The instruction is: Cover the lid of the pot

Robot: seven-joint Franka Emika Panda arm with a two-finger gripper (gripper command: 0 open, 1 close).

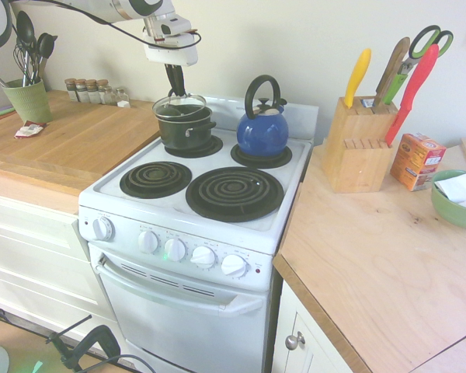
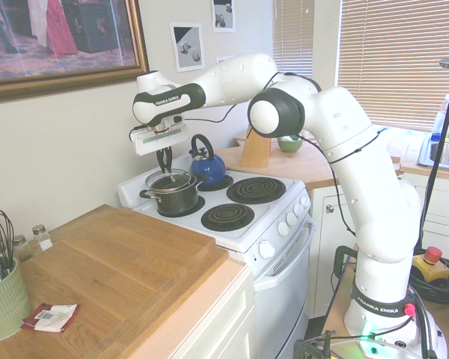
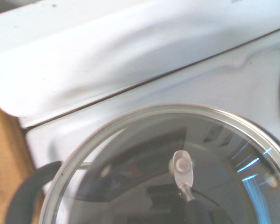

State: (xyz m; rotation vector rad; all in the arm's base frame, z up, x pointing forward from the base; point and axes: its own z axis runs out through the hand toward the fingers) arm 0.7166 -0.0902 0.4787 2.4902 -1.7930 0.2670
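I need to let go of the glass lid with my gripper when it is flat on the rim of the black pot (image 2: 175,183) (image 3: 191,212), beside the blue kettle.
The black pot (image 1: 188,130) stands on the back left burner of the white stove (image 1: 291,183). Directly over its opening sits the glass lid (image 1: 179,104) with a metal rim, slightly tilted; I cannot tell whether it touches the pot's rim. My gripper (image 1: 175,85) comes straight down from above and is shut on the lid's central knob. From the other side, the gripper (image 2: 165,163), lid (image 2: 170,179) and pot (image 2: 173,197) line up the same way. In the wrist view the lid (image 3: 130,163) fills the lower half, with a dark pot handle (image 3: 23,196) beside it.
A blue kettle (image 1: 262,130) stands on the back right burner, close to the pot. The two front burners (image 1: 233,193) are bare. A knife block (image 1: 359,144) is on the right counter; spice jars (image 1: 93,91) and a green utensil cup (image 1: 27,99) are on the left.
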